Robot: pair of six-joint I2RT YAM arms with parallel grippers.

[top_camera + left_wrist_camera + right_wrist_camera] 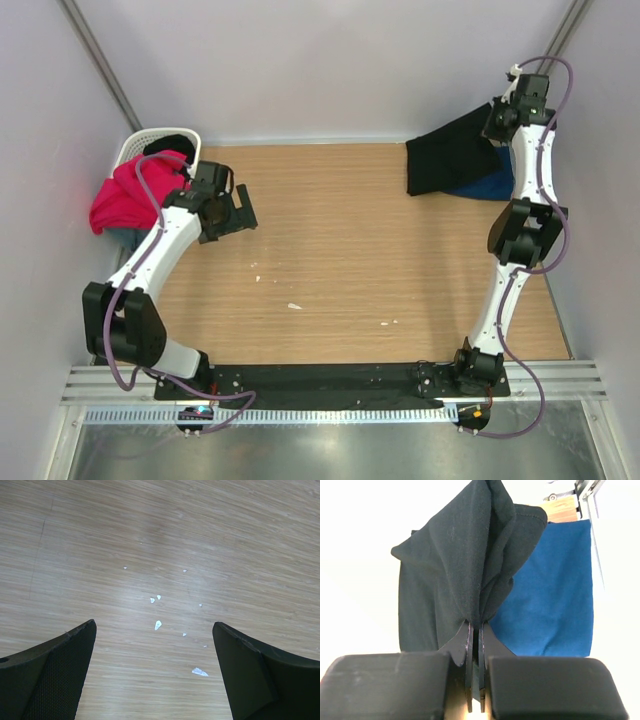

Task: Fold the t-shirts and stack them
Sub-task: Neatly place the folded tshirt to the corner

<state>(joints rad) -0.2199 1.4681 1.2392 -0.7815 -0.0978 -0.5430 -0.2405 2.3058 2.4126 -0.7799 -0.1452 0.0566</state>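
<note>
The robot's right gripper will set the black t-shirt down squarely on top of the blue t-shirt [469,166].
A black t-shirt [450,155] is lifted by one bunched edge at the table's far right corner, and my right gripper [497,122] is shut on that edge. In the right wrist view the black t-shirt [460,580] hangs from the right gripper [475,622], with the cloth pinched between the closed jaws. A blue t-shirt [555,595] lies flat under it, and the blue t-shirt [490,187] peeks out beneath the black one. A magenta-red t-shirt [125,195] spills from the basket at far left. My left gripper [235,215] stands open beside it; in its wrist view the left gripper [154,625] holds nothing.
A white lattice laundry basket [140,148] sits at the far left corner, with dark cloth inside too. Small white scraps [294,306] dot the wooden table [340,250]; the scraps [199,671] lie below the left fingers. White walls close in on three sides.
</note>
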